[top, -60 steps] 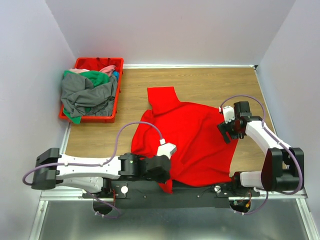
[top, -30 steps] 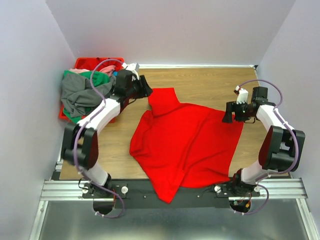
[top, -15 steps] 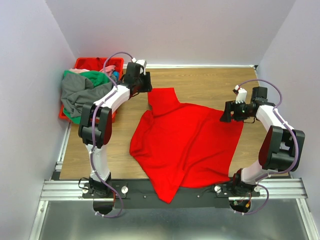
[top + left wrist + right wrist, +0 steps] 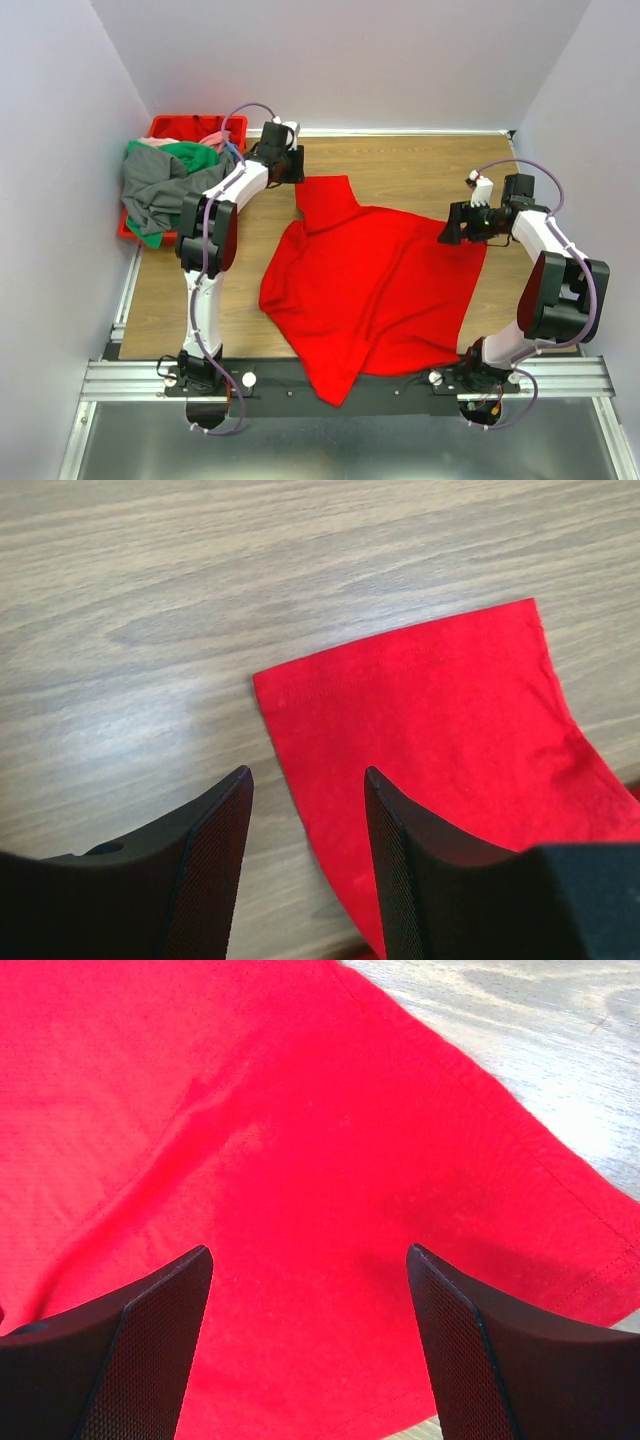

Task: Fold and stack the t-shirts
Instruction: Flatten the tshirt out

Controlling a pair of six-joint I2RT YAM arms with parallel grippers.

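Note:
My right gripper closes next on the back corner (image 4: 485,244) (image 4: 632,1244) of the red t-shirt, the corner that is farthest away from the red plastic crate.
A bright red t-shirt (image 4: 375,280) lies spread on the wooden table, one sleeve (image 4: 325,198) pointing to the back. My left gripper (image 4: 297,170) is open and empty just above the sleeve's back left corner (image 4: 300,695); the sleeve edge runs between its fingers (image 4: 215,870). My right gripper (image 4: 448,232) is open and empty over the shirt's right edge; red cloth (image 4: 300,1160) fills the right wrist view between its fingers (image 4: 470,1350). Grey (image 4: 165,190), green (image 4: 190,155) and pink (image 4: 212,136) t-shirts are heaped in the crate.
A red plastic crate (image 4: 180,240) stands at the back left corner of the table, by the left wall. Bare wood (image 4: 420,170) lies behind the shirt. The shirt's near end hangs over the front rail (image 4: 150,375).
My left arm has swung from the near edge out to the back left and now sits at the sleeve corner. My right gripper moved back a little to the shirt's right edge.

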